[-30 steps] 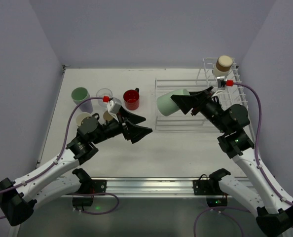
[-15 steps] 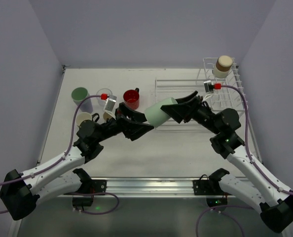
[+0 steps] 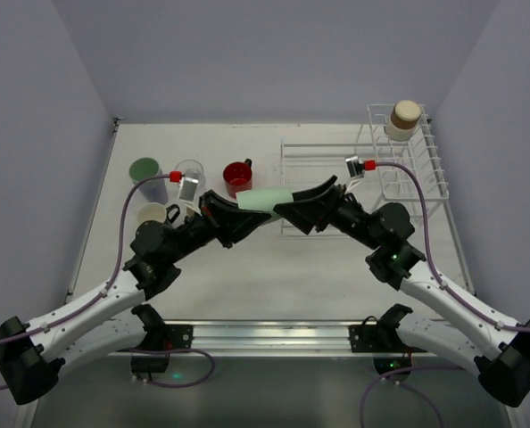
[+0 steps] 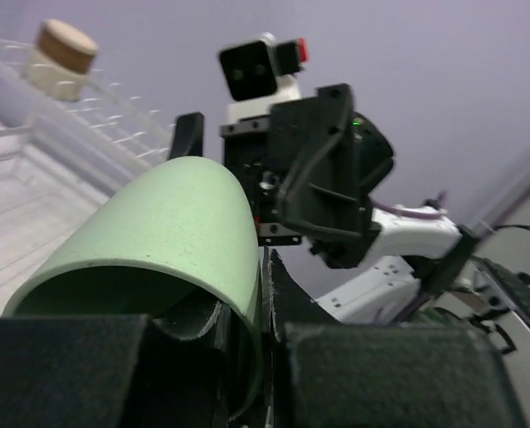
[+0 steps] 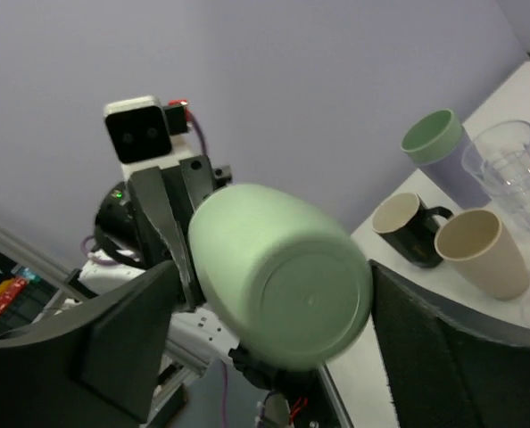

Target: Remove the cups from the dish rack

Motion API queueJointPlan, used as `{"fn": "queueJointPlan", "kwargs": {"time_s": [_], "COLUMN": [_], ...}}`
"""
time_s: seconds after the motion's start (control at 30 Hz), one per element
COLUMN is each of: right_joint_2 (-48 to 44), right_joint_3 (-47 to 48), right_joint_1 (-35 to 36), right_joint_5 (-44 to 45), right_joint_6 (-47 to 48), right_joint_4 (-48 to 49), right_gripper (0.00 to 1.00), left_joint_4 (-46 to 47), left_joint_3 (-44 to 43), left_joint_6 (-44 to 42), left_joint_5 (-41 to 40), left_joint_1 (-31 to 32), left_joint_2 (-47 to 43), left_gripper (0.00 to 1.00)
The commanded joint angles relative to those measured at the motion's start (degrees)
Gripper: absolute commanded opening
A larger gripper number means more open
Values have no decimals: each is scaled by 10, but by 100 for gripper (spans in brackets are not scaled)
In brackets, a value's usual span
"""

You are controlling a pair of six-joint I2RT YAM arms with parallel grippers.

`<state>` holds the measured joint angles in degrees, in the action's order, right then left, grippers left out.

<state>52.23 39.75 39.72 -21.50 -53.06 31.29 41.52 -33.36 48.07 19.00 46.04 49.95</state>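
I have a spot for the pale green cup, next to the black-handled mug. Next, I let it go with my left gripper inside the tan cup [image 3: 201, 217].
A pale green cup [image 3: 263, 198] hangs sideways in the air above the table's middle, between both arms. My left gripper [image 3: 244, 212] is shut on the pale green cup's rim [image 4: 247, 294], with one finger inside the mouth and one outside. My right gripper [image 3: 289, 210] stands open, and its fingers [image 5: 127, 343] flank the base of the cup [image 5: 278, 276]. The white dish rack [image 3: 323, 153] stands at the back right. A tan-topped cup [image 3: 405, 117] sits upside down on its tall part.
On the left of the table stand a lavender tumbler [image 3: 145, 176], a clear glass [image 3: 190, 173], a red mug [image 3: 238, 178] and a black-handled mug [image 3: 154, 216]. A tan cup [image 5: 481, 250] stands beside them. Lavender walls enclose the table on three sides.
The right arm carried the pale green cup left from the rack to the middle. The left gripper came up to it and shut on its rim. The right jaws widened.
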Motion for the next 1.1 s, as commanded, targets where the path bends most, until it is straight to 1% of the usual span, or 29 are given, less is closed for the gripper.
{"fn": "queueJointPlan", "kwargs": {"time_s": [0.0, 0.03, 0.07, 0.1, 0.13, 0.17, 0.2, 0.23, 0.27, 0.33, 0.37, 0.4, 0.47, 0.5, 0.7, 0.9, 1.07], "right_joint_2": [-33, -39, -45, -58, -63, -68, -75, -77, -78, -78, -76, -74, -72, -73, -87, -74, -73], "right_joint_3": [18, 23, 25, 27, 25, 23, 19, 17, 14, 8, 8, 9, 10, 9, -6, 2, 1], "right_joint_1": [4, 4, 4, 3, 4, 4, 4, 3, 4, 4, 3, 3, 4, 4, 4, 4, 3], "right_joint_5": [27, 34, 37, 40, 42, 41, 39, 37, 39, 45, 51, 59, 80, 86, 122, 117, 118], "right_joint_6": [60, 73, 105, 122, 150, 162, 174, 192, 199, 211, 213, 216, 226, 229, 241, 244, 246], "right_joint_4": [-72, -97, -118, -156, -169, -181, -201, -210, -215, -228, -236, -242, -251, -261, -272, -282, -285], "right_gripper": [93, 99, 99, 99, 99, 99, 99, 99, 99, 99, 99, 99, 99, 99, 99, 99, 99], "left_joint_4": [-194, -247, -304, -416, -478, -524, -597, -632, -697, -761, -811, -832, -885, -901, -952, -972, -971], "left_joint_3": [-72, -115, -138, -162, -208, -225, -241, -275, -292, -330, -364, -380, -410, -439, -499, -514, -508], "left_joint_6": [-114, -133, -151, -182, -193, -200, -215, -220, -237, -253, -274, -285, -310, -318, -364, -393, -405], "left_joint_5": [-140, -174, -186, -210, -248, -257, -260, -274, -281, -302, -306, -296, -295, -296, -296, -293, -268], "left_joint_1": [-10, -10, -10, -12, -17, -21, -28, -44, -53, -82, -93, -116, -133, -141, -157, -181, -191], "left_joint_2": [-45, -48, -48, -40, -35, -31, -22, -14, -7, 27, 39, 67, 98, 131, 240, 304, 325], "left_gripper": [0, 0, 0, 0, 0, 0, 0, 0, 0, 0, 0, 0, 0, 0, 0, 0, 0]}}
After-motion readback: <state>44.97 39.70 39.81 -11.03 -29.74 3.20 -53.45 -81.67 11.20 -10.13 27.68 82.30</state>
